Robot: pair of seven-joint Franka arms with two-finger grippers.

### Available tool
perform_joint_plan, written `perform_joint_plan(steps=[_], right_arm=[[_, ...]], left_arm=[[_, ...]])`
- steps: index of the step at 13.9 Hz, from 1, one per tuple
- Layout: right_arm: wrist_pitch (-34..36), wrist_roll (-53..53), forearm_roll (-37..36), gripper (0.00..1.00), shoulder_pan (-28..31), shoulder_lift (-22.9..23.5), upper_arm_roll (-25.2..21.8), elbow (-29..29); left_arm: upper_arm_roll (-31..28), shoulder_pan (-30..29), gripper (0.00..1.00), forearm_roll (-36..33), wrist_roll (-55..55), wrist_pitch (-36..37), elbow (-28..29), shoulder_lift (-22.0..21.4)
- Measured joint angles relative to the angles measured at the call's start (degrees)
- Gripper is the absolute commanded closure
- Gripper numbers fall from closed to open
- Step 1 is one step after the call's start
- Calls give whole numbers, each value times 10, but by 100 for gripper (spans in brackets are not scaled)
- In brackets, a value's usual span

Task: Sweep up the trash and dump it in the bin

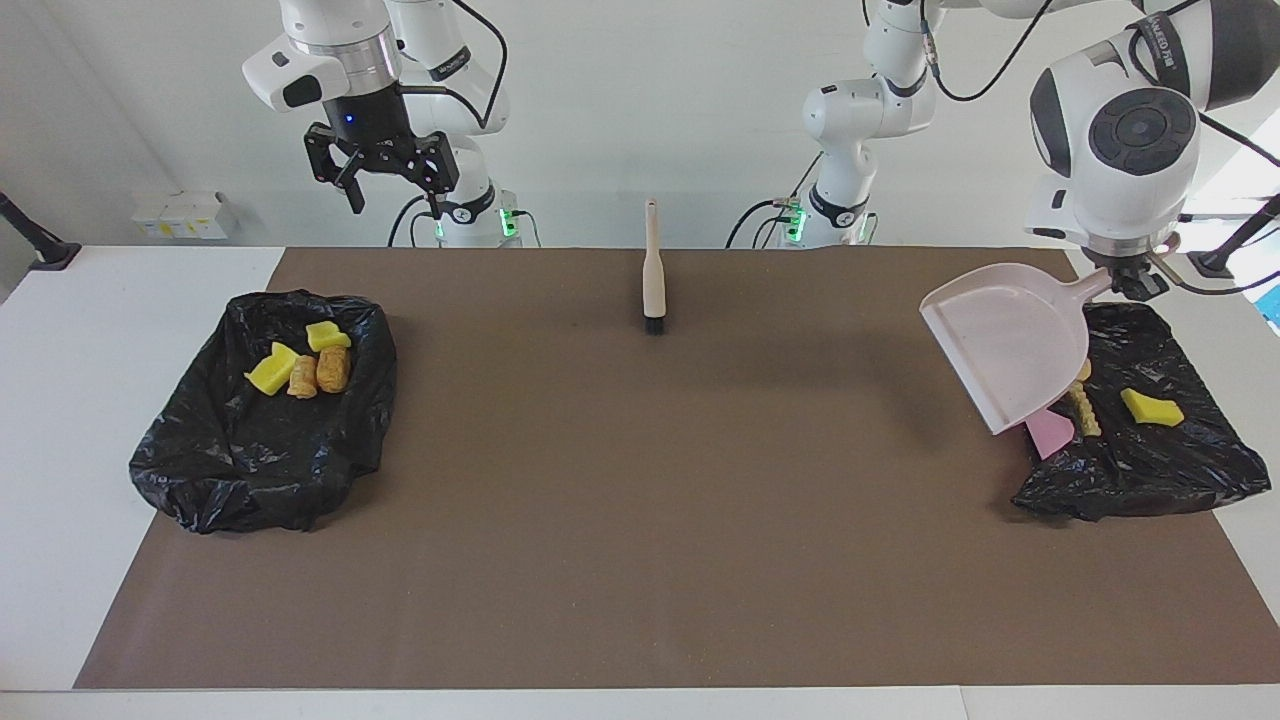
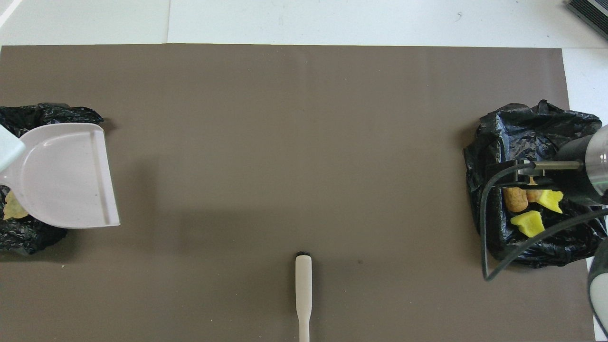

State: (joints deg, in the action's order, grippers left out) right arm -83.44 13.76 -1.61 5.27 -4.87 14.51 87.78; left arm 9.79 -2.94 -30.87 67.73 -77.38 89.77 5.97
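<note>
Next, I let the pink dustpan, now tilted over the black-bagged bin, go from my left gripper on the brown mat (image 2: pixel 306 174), setting it just past the dark tip of the brush.
My left gripper (image 1: pixel 1130 280) is shut on the handle of a pink dustpan (image 1: pixel 1005 340). The pan (image 2: pixel 66 175) hangs empty and tilted over the black-bagged bin (image 1: pixel 1150 460) at the left arm's end. That bin holds trash: a yellow chunk (image 1: pixel 1152 407) and a tan piece (image 1: pixel 1081 410). My right gripper (image 1: pixel 395 208) is open and raised over the other bagged bin (image 1: pixel 250 460), at the right arm's end. Several trash lumps lie in it, among them a yellow chunk (image 1: pixel 272 370) and a tan piece (image 1: pixel 333 368). The brush (image 1: pixel 653 275) lies on the mat, untouched.
A brown mat (image 1: pixel 640 500) covers most of the white table. A pink sheet (image 1: pixel 1050 435) pokes out under the dustpan at the bin's edge. The brush (image 2: pixel 303 289) points lengthwise away from the robots, bristles at its farther end.
</note>
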Motion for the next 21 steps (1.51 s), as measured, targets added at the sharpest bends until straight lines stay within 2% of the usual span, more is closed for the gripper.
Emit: perform_joint_plan(steps=[7, 10, 13, 18, 21], right_arm=[[28, -22, -2, 0, 5, 16, -4, -24], [30, -72, -3, 0, -13, 16, -47, -24], [30, -79, -3, 0, -45, 17, -78, -25], [32, -79, -3, 0, -66, 16, -96, -27], [40, -79, -3, 0, -71, 16, -114, -27]], left_arm=[[2, 111, 100, 188, -336, 12, 31, -31], [2, 155, 100, 252, -493, 1, 31, -32], [2, 199, 100, 284, -614, -46, 43, -31], [2, 235, 100, 318, -692, -159, 74, -24], [2, 262, 100, 324, -742, -228, 89, 4]])
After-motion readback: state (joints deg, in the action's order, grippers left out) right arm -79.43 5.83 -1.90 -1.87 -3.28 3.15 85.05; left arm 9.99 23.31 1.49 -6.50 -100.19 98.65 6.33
